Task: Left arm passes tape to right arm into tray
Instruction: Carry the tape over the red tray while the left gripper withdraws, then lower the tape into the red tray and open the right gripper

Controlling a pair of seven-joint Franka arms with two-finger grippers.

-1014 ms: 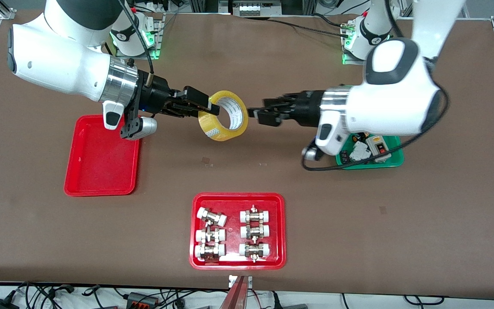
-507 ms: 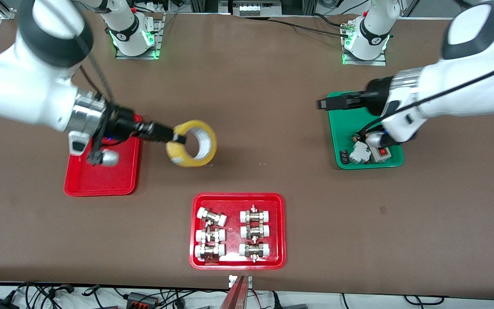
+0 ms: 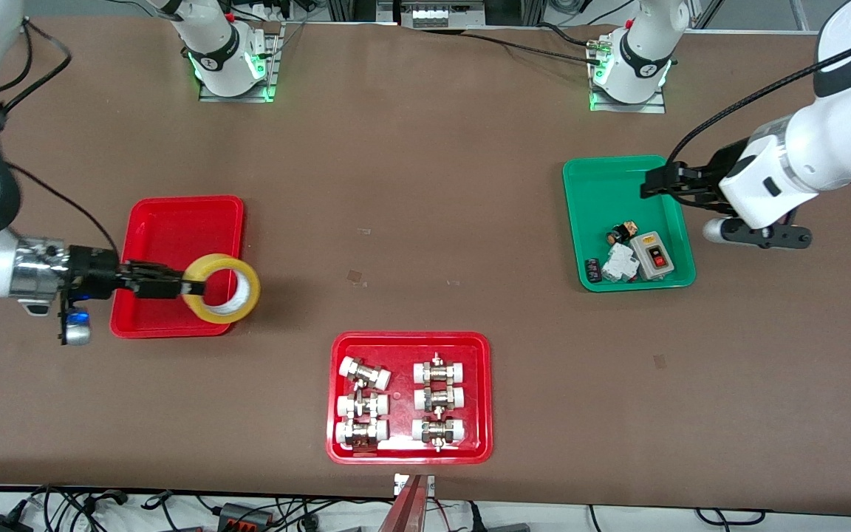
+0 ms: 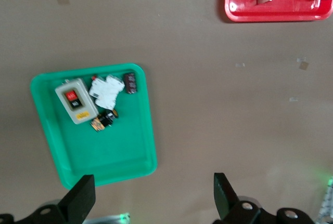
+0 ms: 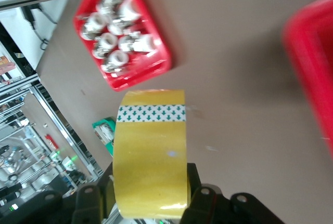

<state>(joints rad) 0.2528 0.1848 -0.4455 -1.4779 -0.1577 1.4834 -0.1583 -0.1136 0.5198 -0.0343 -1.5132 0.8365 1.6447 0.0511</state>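
The tape is to go in the tray. My right gripper needs to release it in the middle of the plain red tray (image 3: 180,270), within the tray's rim.
My right gripper (image 3: 193,287) is shut on the tape (image 3: 219,316), a yellowish roll with a white core. It holds the roll flat, its face up, in the air by the plain red tray's corner that lies nearer the front camera and the table's middle. In the right wrist view the tape (image 5: 151,156) sits between the black fingers (image 5: 195,187), and the tray's rim (image 5: 312,68) shows beside it. My left gripper (image 3: 648,188) is open and empty over the green tray's edge. It shows in the left wrist view (image 4: 151,198) with its jaws wide apart.
A green tray (image 3: 603,192) with a switch box and small parts lies at the left arm's end, and also shows in the left wrist view (image 4: 119,151). A red tray (image 3: 411,341) of white-capped metal fittings lies nearest the front camera, mid-table.
The right arm carried the tape from mid-table to the plain red tray. The left arm drew back to the green tray.
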